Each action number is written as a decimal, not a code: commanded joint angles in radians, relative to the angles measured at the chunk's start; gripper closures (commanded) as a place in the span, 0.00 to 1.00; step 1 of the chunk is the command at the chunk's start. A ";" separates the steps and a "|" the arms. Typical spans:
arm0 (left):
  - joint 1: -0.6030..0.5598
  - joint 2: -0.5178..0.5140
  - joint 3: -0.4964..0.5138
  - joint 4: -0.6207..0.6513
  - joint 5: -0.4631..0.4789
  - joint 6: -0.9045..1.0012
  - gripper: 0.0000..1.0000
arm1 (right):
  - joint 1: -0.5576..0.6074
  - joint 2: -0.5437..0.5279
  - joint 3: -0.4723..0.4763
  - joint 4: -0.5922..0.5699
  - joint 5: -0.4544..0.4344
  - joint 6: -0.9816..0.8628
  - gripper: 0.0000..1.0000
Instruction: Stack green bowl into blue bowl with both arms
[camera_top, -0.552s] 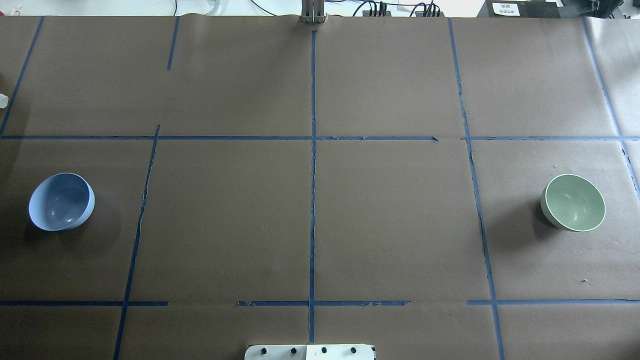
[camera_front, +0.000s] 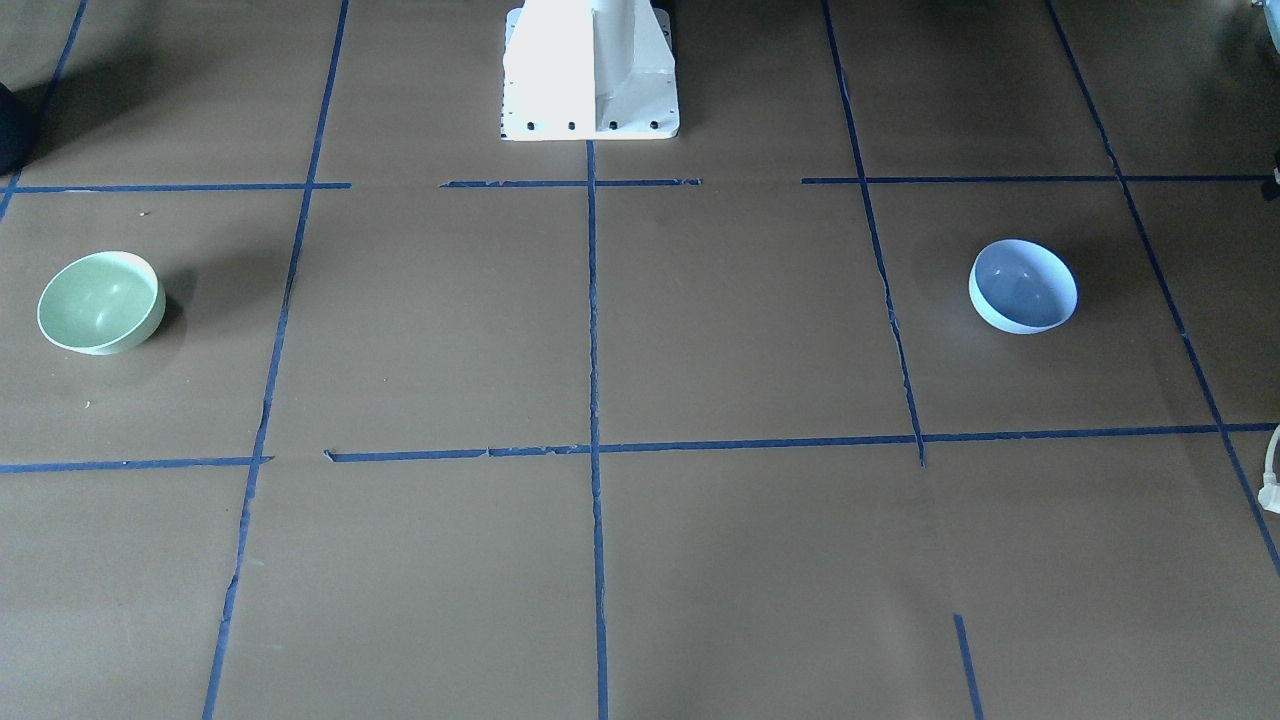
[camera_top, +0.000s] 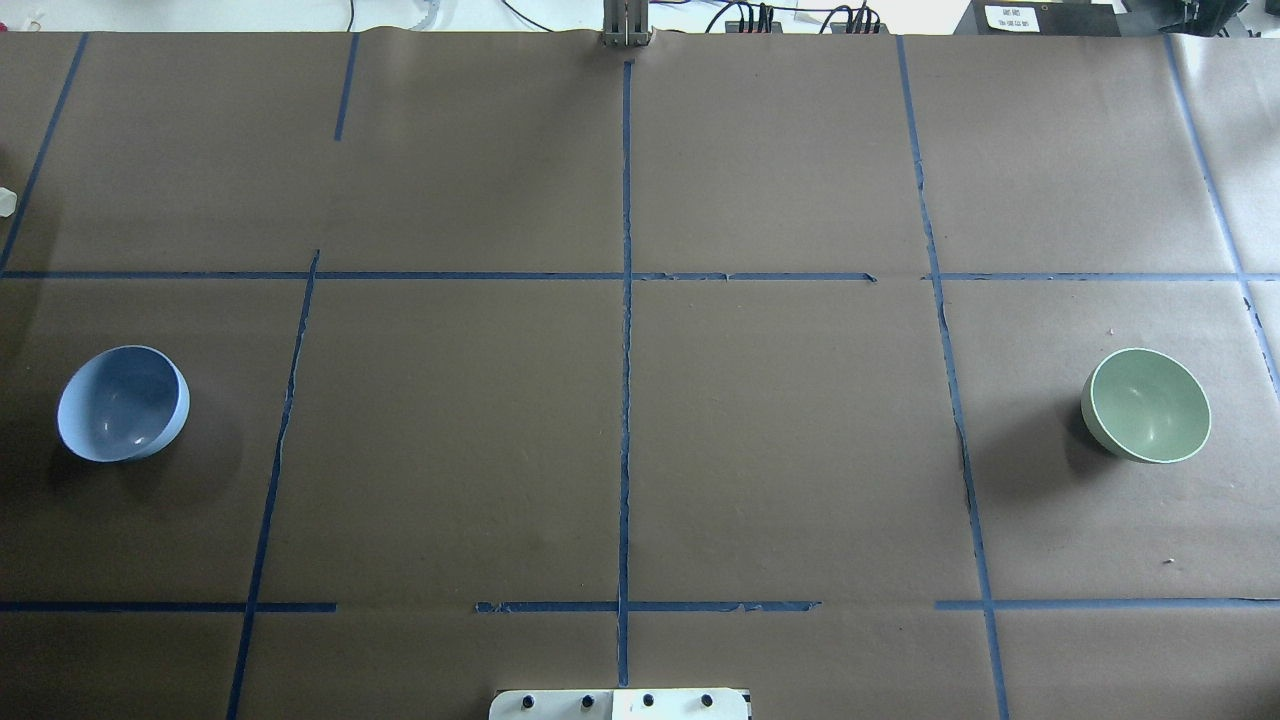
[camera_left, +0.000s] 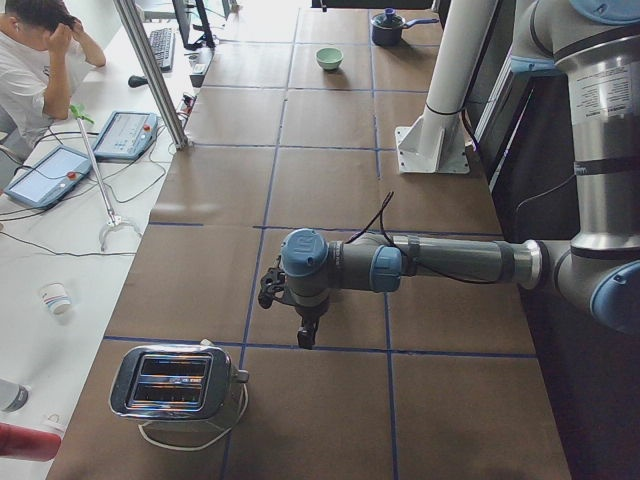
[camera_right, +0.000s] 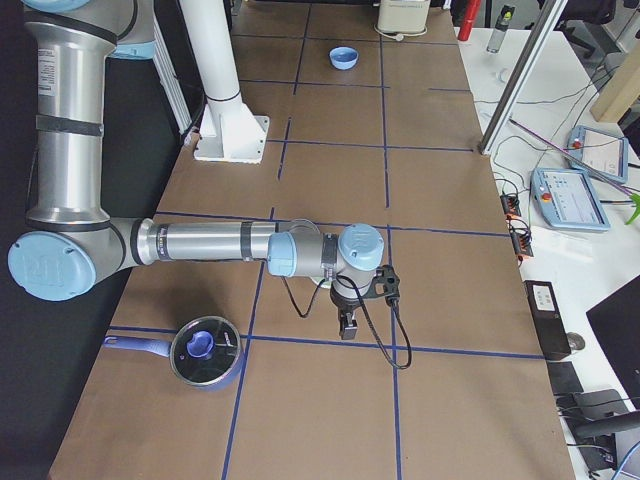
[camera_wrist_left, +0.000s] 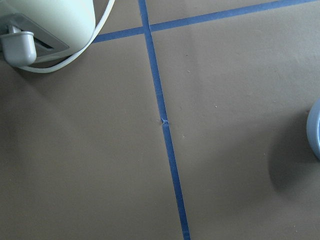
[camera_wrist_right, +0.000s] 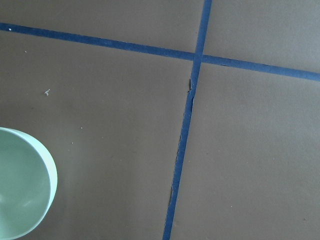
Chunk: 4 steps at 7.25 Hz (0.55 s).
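I need to close my left gripper on the blue bowl's rim (camera_front: 1074, 283) (camera_wrist_left: 310, 132), on the side that faces away from the green bowl.
The green bowl (camera_top: 1146, 405) stands upright on the table's right side; it also shows in the front view (camera_front: 100, 302) and at the lower left of the right wrist view (camera_wrist_right: 20, 187). The blue bowl (camera_top: 122, 403) stands upright on the far left, and a sliver of its rim (camera_wrist_left: 315, 127) shows in the left wrist view. Neither arm is in the overhead view, but a bit of the left arm shows at the right edge of the front view. My left gripper (camera_left: 306, 335) hangs over the table near the toaster. My right gripper (camera_right: 346, 325) hangs near a lidded pot. I cannot tell whether either is open or shut.
A steel toaster (camera_left: 175, 383) with a white cable stands at the table's left end. A blue pot with a glass lid (camera_right: 205, 350) stands at the right end. The white pedestal (camera_front: 590, 70) is at the robot's side. A person (camera_left: 35, 60) sits beside the table.
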<state>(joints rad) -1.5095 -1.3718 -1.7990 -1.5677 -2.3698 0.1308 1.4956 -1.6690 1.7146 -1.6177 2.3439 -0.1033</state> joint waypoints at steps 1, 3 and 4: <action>0.002 -0.024 0.003 -0.003 -0.005 -0.005 0.00 | 0.000 0.000 -0.001 0.015 0.000 0.011 0.00; 0.002 -0.168 0.073 -0.017 -0.015 -0.002 0.00 | -0.005 0.000 0.002 0.016 0.003 0.013 0.00; 0.002 -0.173 0.084 -0.023 -0.043 -0.022 0.00 | -0.014 0.002 0.000 0.016 0.003 0.013 0.00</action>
<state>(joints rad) -1.5080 -1.5121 -1.7410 -1.5848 -2.3883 0.1230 1.4896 -1.6685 1.7149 -1.6020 2.3460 -0.0914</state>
